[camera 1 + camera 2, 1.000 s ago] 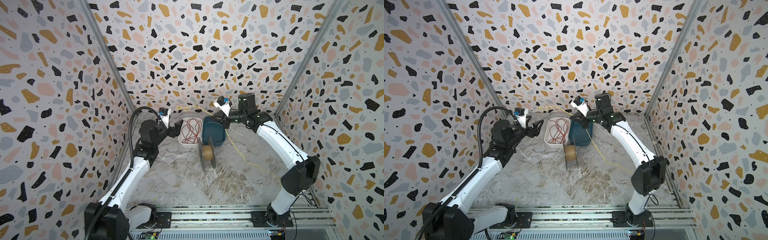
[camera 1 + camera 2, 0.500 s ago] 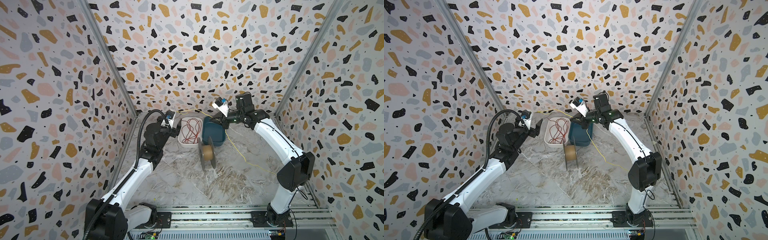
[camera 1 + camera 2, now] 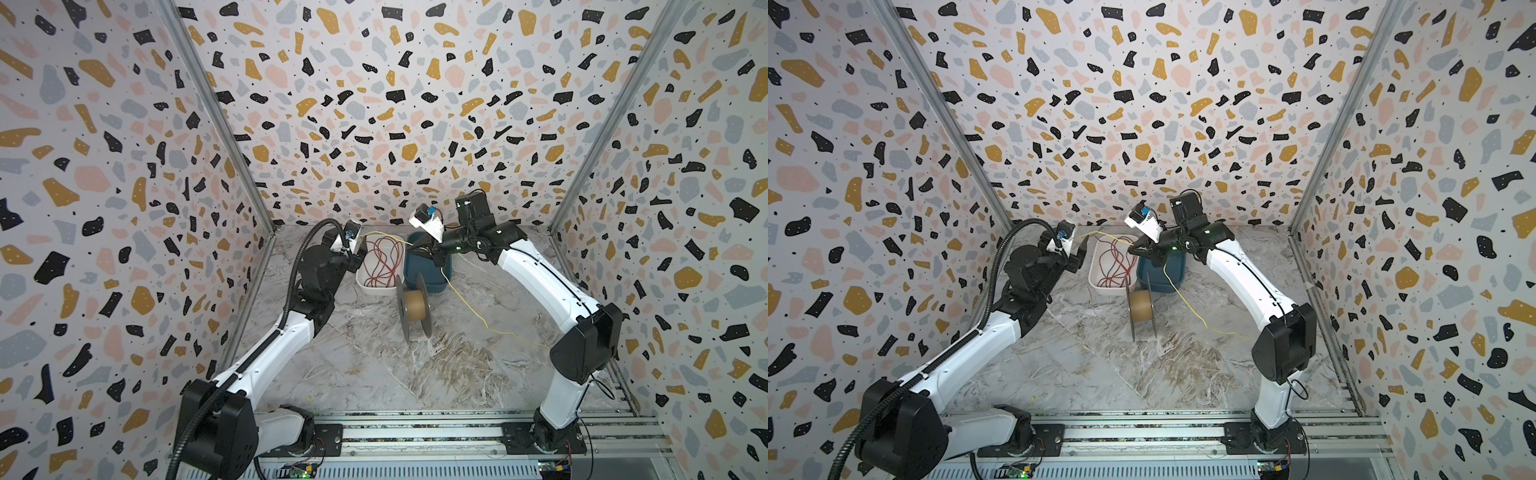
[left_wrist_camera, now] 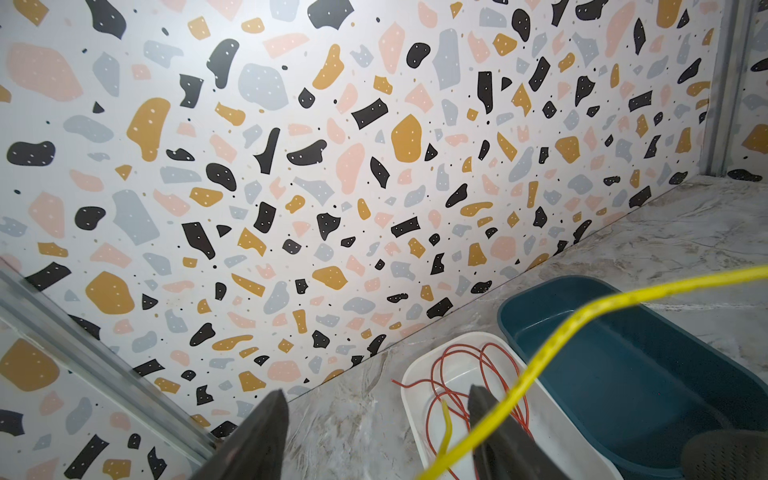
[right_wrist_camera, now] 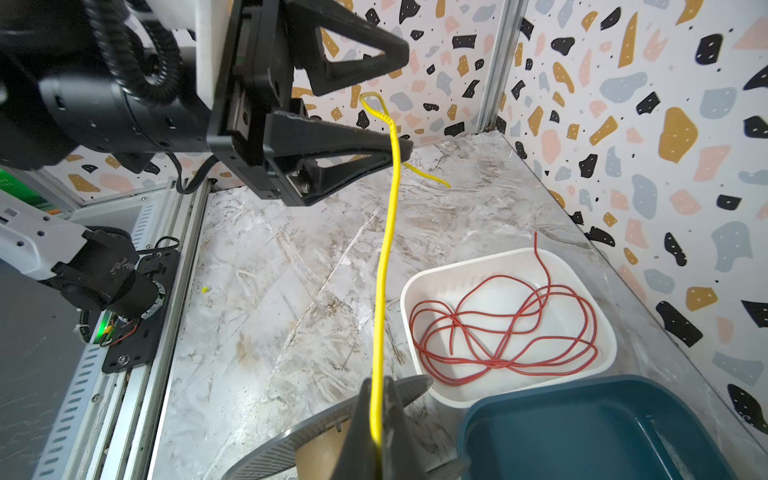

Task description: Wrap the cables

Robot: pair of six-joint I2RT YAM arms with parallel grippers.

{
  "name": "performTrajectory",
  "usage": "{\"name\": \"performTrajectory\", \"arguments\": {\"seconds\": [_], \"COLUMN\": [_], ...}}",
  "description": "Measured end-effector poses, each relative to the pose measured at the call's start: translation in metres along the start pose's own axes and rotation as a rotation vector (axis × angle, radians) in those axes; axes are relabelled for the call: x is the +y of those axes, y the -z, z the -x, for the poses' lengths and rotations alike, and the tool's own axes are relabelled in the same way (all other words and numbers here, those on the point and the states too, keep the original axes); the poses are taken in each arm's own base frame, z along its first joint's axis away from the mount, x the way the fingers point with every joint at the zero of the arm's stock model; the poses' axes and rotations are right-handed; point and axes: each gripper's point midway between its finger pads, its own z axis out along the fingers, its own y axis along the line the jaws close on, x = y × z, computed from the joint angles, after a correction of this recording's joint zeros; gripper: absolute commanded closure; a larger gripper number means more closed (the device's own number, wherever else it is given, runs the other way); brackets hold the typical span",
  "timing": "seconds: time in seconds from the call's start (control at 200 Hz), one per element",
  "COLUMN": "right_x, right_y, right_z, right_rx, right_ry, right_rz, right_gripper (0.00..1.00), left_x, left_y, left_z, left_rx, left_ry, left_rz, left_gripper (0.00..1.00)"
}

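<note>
The yellow cable's bent end is hanging loose over a finger of my open left gripper, so my left gripper needs to move in and close on the bend (image 5: 365,97).
My right gripper (image 5: 376,399) is shut on the yellow cable (image 5: 384,249), which arcs slackly from it across to my left gripper (image 5: 390,99). That left gripper (image 4: 378,395) is open, and the cable's bent end lies between its fingers, crossing one finger (image 5: 357,139). Behind the right gripper (image 3: 415,248) the rest of the yellow cable trails over the floor to the right. The dark red cable (image 5: 498,328) lies loosely coiled in a white tray (image 3: 376,289). In both top views the left gripper (image 3: 1079,257) hovers at that tray's left side.
An empty spool (image 3: 413,305) with grey flanges and a brown core stands upright in front of the trays. A dark blue tray (image 3: 432,286) sits right of the white tray, under the right gripper. The back wall is close behind both trays.
The right gripper has carried the yellow cable leftward and lower, over the blue tray. The left wrist has turned and brought its jaws around the cable's end, narrowing a little.
</note>
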Motion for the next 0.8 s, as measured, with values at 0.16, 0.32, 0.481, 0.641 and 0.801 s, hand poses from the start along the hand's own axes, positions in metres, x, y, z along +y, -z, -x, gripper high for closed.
{"name": "performTrajectory", "arguments": {"seconds": [0.16, 0.32, 0.481, 0.641, 0.801], "right_x": [0.0, 0.0, 0.001, 0.002, 0.005], "right_y": [-0.007, -0.008, -0.008, -0.006, -0.004], "right_z": [-0.002, -0.003, -0.004, -0.003, 0.005], "right_rx": [0.024, 0.036, 0.043, 0.055, 0.052], "right_ry": [0.006, 0.008, 0.009, 0.012, 0.03], "right_rz": [0.0, -0.004, -0.004, -0.011, -0.016], "right_gripper": [1.0, 1.0, 1.0, 1.0, 1.0], "left_x": [0.003, 0.002, -0.001, -0.009, -0.017], "left_y": [-0.002, -0.004, -0.004, -0.006, -0.013], "left_z": [0.001, -0.004, -0.004, -0.007, -0.009], "left_rx": [0.003, 0.021, 0.024, 0.035, 0.056], "left_ry": [-0.024, -0.041, -0.073, -0.116, -0.159], "left_rz": [0.021, 0.027, 0.023, 0.006, -0.009], "left_gripper": [0.4, 0.47, 0.45, 0.39, 0.26]}}
